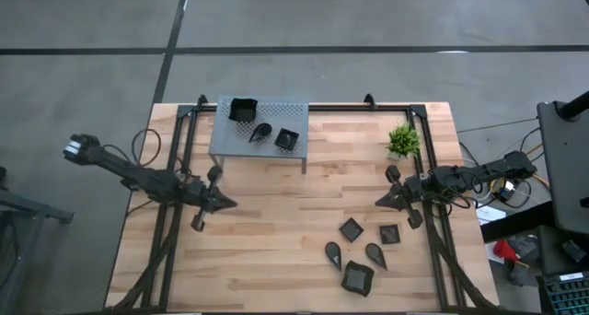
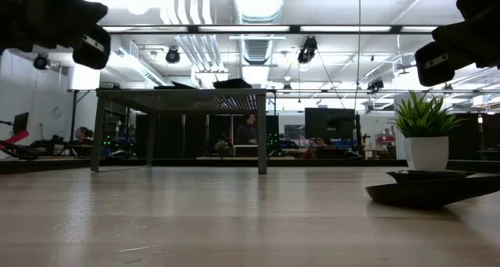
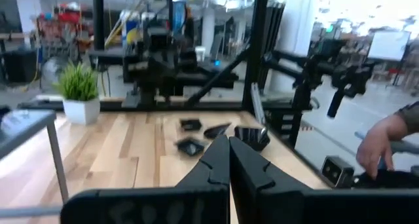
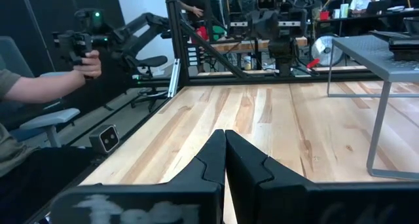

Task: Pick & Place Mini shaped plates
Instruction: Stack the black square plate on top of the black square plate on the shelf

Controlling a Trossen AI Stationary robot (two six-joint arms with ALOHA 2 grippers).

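Note:
Next, my right gripper grasps the square plate's rim [image 1: 358, 225] on the plant side, picking out the loose plate that is nearest to the grey stand.
Several black mini shaped plates [image 1: 357, 250] lie flat on the wooden table near its front right; the left wrist view shows them too [image 3: 219, 135]. Three more plates [image 1: 262, 126] sit on top of the grey perforated stand [image 1: 225, 140] at the back. My left gripper [image 1: 230, 203] hovers shut over the table's left half, pointing toward the right edge, with nothing in it [image 3: 228, 145]. My right gripper [image 1: 379, 203] hovers shut at the right, pointing toward the left edge, just behind the loose plates, also with nothing in it [image 4: 224, 135].
A small green plant in a white pot [image 1: 403, 142] stands at the back right. Black frame rails [image 1: 175, 168] run along the table's sides. Bare wood [image 1: 294, 214] lies between the two grippers. A person's hand [image 4: 88, 60] shows beyond the table's edge.

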